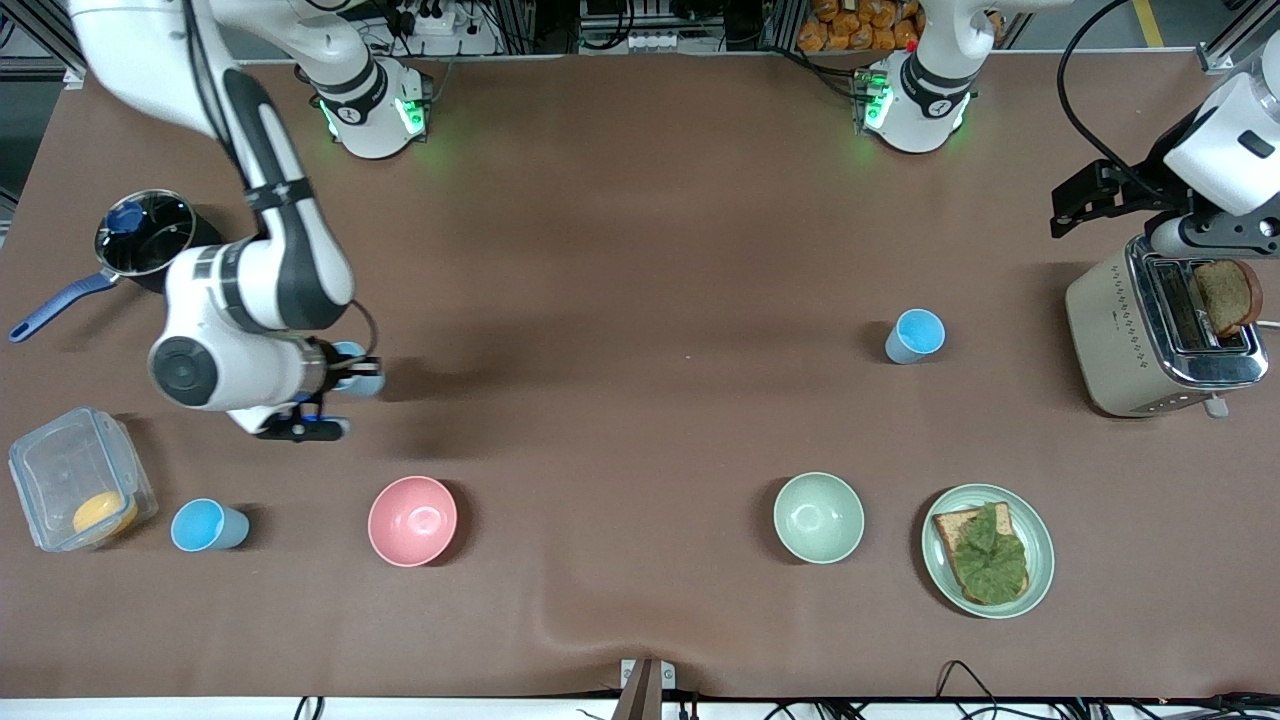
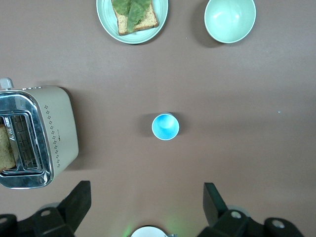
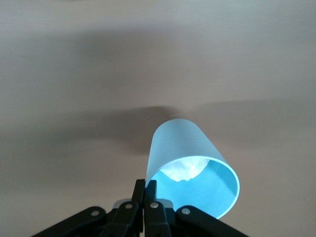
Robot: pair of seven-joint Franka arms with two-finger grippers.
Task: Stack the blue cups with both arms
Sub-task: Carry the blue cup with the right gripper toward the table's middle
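Next, my right gripper sets the blue cup, now held upright over the table, down on the bare middle of the table (image 1: 594, 358), level with the cup that is beside the toaster.
My right gripper (image 1: 338, 385) is shut on the rim of a blue cup (image 1: 357, 370), one finger inside and one outside. It holds the cup upright over the table toward the right arm's end. In the right wrist view the cup (image 3: 190, 158) fills the middle above my right gripper (image 3: 146, 190). A second blue cup (image 1: 914, 336) stands upright beside the toaster and shows in the left wrist view (image 2: 165, 126). A third blue cup (image 1: 207, 525) stands beside the plastic box. My left gripper (image 1: 1078, 205) is open and empty, high over the table near the toaster, and also shows in its own view (image 2: 146, 197).
A pink bowl (image 1: 412, 520) and a pale green bowl (image 1: 818, 517) stand near the front camera. A plate (image 1: 1040, 560) with toast and lettuce is beside the green bowl. A toaster (image 1: 1110, 330), a pot (image 1: 145, 235) and a clear plastic box (image 1: 60, 470) stand at the table's ends.
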